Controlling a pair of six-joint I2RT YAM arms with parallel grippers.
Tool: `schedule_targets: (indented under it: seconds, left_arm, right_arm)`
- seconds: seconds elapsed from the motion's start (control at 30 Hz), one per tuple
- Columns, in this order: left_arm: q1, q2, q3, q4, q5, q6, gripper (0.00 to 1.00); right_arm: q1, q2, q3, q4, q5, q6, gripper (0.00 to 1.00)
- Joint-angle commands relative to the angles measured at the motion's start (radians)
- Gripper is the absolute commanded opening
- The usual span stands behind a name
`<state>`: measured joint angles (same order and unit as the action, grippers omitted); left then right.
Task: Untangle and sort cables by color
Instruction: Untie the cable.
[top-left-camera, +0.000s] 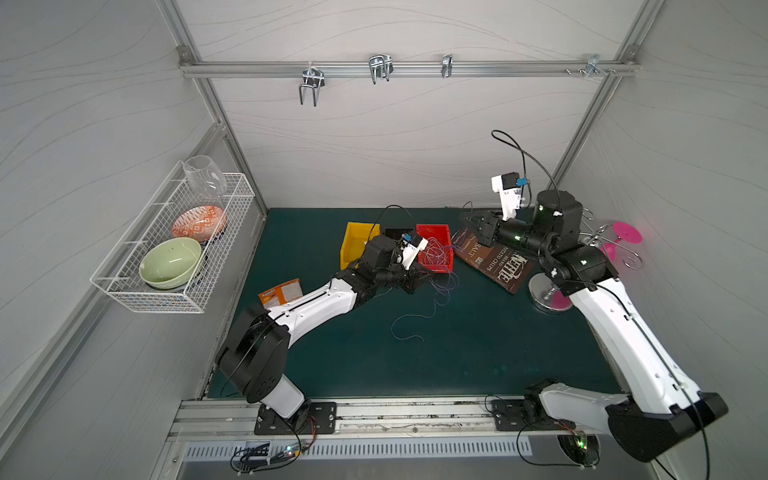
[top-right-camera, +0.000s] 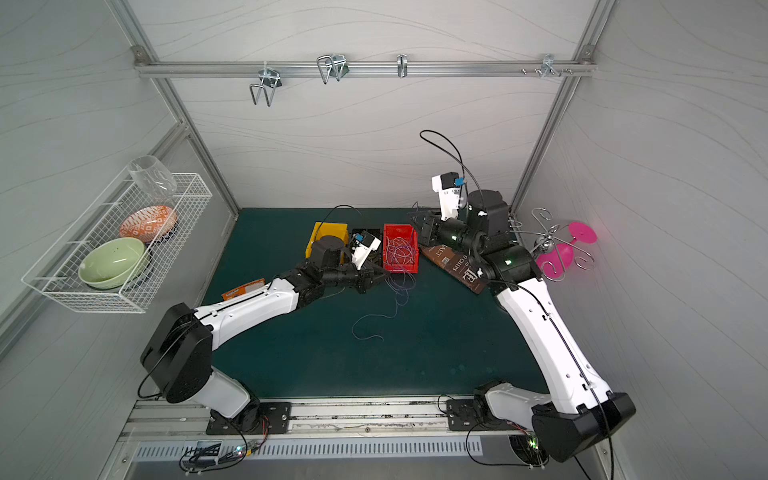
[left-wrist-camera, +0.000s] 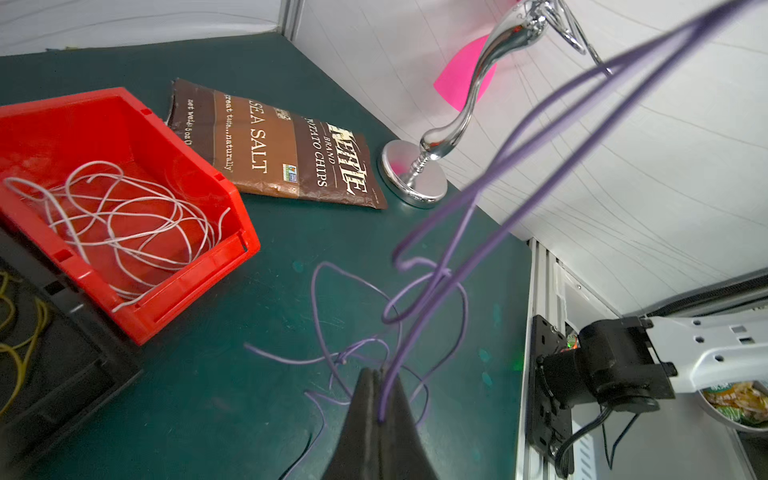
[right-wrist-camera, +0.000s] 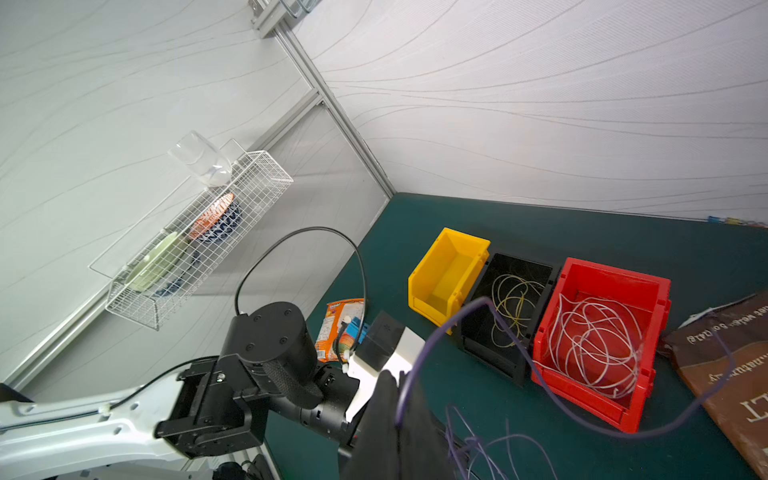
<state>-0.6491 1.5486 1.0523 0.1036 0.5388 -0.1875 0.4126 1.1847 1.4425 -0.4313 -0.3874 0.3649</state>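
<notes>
My right gripper will let go of its part of the purple cable, leaving that part on the green mat (top-left-camera: 444, 298) (right-wrist-camera: 542, 457) just in front of the red bin, while my left gripper will keep holding the cable.
Loose purple cables (top-left-camera: 440, 286) (top-right-camera: 399, 286) lie tangled on the green mat in front of the red bin (top-left-camera: 432, 228). My left gripper (left-wrist-camera: 376, 372) (top-left-camera: 428, 276) is low over them and shut on a purple cable (left-wrist-camera: 432, 291) that rises out of the left wrist view. My right gripper (right-wrist-camera: 392, 374) (top-left-camera: 463, 218) is raised, right of the bins. It is shut on a purple cable that loops over the bins (right-wrist-camera: 536, 370). White cables (left-wrist-camera: 124, 216) (right-wrist-camera: 598, 332) fill the red bin. Yellow cables (right-wrist-camera: 511, 307) lie in the black bin (right-wrist-camera: 490, 340).
A yellow bin (top-left-camera: 357, 241) stands left of the black one. A brown chips bag (top-left-camera: 498, 262) lies right of the red bin. Beside it is a chrome stand (top-left-camera: 548, 297) with a pink glass (top-left-camera: 627, 235). An orange packet (top-left-camera: 280, 291) lies under the left arm. A wire basket (top-left-camera: 166, 249) hangs on the left wall.
</notes>
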Motion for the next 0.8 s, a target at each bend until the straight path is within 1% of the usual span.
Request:
schedule_targets:
  seconds: [0.0, 0.07, 0.1, 0.17, 0.23, 0.3, 0.37, 0.5, 0.53, 0.63, 0.7, 0.77]
  left_arm:
    - [0.009, -0.109, -0.001, -0.053, -0.104, 0.051, 0.0]
    - [0.044, -0.183, -0.049, -0.079, -0.162, 0.035, 0.0]
    - [0.073, -0.214, -0.074, -0.084, -0.164, 0.013, 0.0]
    - [0.163, -0.269, -0.117, -0.1, -0.126, -0.052, 0.0]
    - [0.237, -0.309, -0.14, -0.136, -0.109, -0.086, 0.0]
    - [0.284, -0.348, -0.147, -0.188, -0.123, -0.075, 0.0]
    - [0.31, -0.388, -0.146, -0.243, -0.171, -0.054, 0.0]
    - [0.324, -0.448, -0.133, -0.304, -0.235, -0.024, 0.0]
    - [0.326, -0.46, -0.129, -0.31, -0.239, -0.022, 0.0]
    - [0.326, -0.475, -0.12, -0.307, -0.203, -0.021, 0.0]
    - [0.325, -0.477, -0.117, -0.299, -0.182, -0.024, 0.0]
    - [0.325, -0.484, -0.116, -0.292, -0.181, -0.026, 0.0]
  right_arm:
    - [-0.058, -0.054, -0.004, -0.083, 0.049, -0.062, 0.0]
    - [-0.134, -0.086, -0.036, -0.119, 0.055, -0.08, 0.0]
    - [-0.165, -0.1, -0.051, -0.134, 0.055, -0.089, 0.0]
    - [-0.229, -0.124, -0.074, -0.174, 0.073, -0.119, 0.0]
    - [-0.277, -0.139, -0.09, -0.212, 0.093, -0.146, 0.0]
    - [-0.313, -0.143, -0.099, -0.245, 0.118, -0.171, 0.0]
    - [-0.34, -0.145, -0.113, -0.277, 0.152, -0.189, 0.0]
    - [-0.347, -0.139, -0.153, -0.316, 0.216, -0.203, 0.0]
    - [-0.347, -0.137, -0.167, -0.318, 0.212, -0.202, 0.0]
    - [-0.341, -0.12, -0.209, -0.299, 0.127, -0.191, 0.0]
    - [-0.309, -0.096, -0.221, -0.298, 0.12, -0.19, 0.0]
    - [-0.242, -0.069, -0.233, -0.299, 0.156, -0.202, 0.0]
